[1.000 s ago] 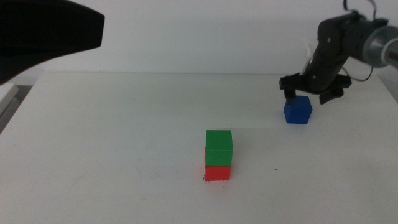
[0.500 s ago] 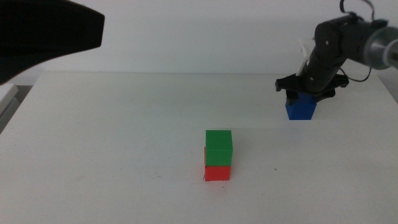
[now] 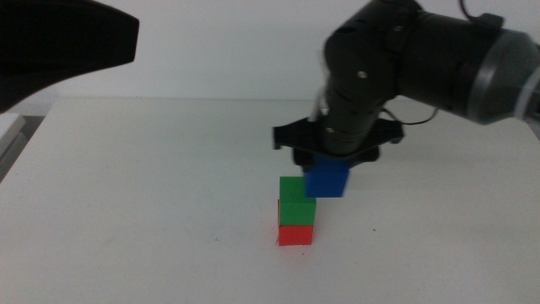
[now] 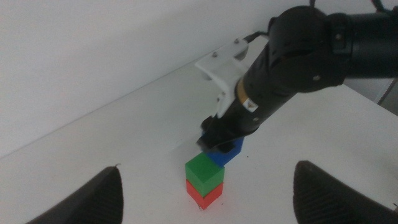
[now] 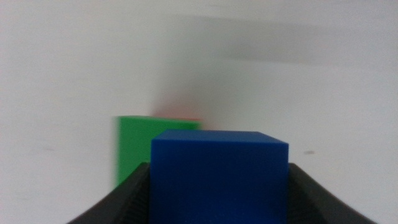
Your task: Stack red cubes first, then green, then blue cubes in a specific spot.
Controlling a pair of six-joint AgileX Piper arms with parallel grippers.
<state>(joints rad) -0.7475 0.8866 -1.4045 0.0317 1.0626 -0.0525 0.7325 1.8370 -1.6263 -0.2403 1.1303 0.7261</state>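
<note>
I need to set the blue cube squarely on top of the green cube [image 3: 297, 183] [image 5: 158, 157] with my right gripper. The blue cube is in the air beside the green cube.
The red cube [image 3: 295, 235] sits on the white table with the green cube [image 3: 293, 201] stacked on it. The specific spot is hidden under them, apart from a tiny dark mark [image 3: 276, 243] at the red cube's corner. My right gripper [image 3: 331, 165] is shut on the blue cube [image 3: 327, 180] and holds it in the air just right of the green cube's top, overlapping its upper right corner. The right wrist view shows the blue cube [image 5: 219, 174] between the jaws, with the green cube [image 5: 138, 146] behind it. My left gripper [image 4: 210, 171] hangs open, high above the table, looking down at the stack [image 4: 203, 177].
The left arm's dark body [image 3: 59, 42] fills the upper left corner of the middle view. The right arm [image 3: 430, 59] reaches in from the right over the table's back half. A small black mark [image 3: 374, 230] lies right of the stack.
My right gripper closed on the blue cube at the far right, lifted it and carried it left and forward to the stack. Red and green cubes have not moved.
</note>
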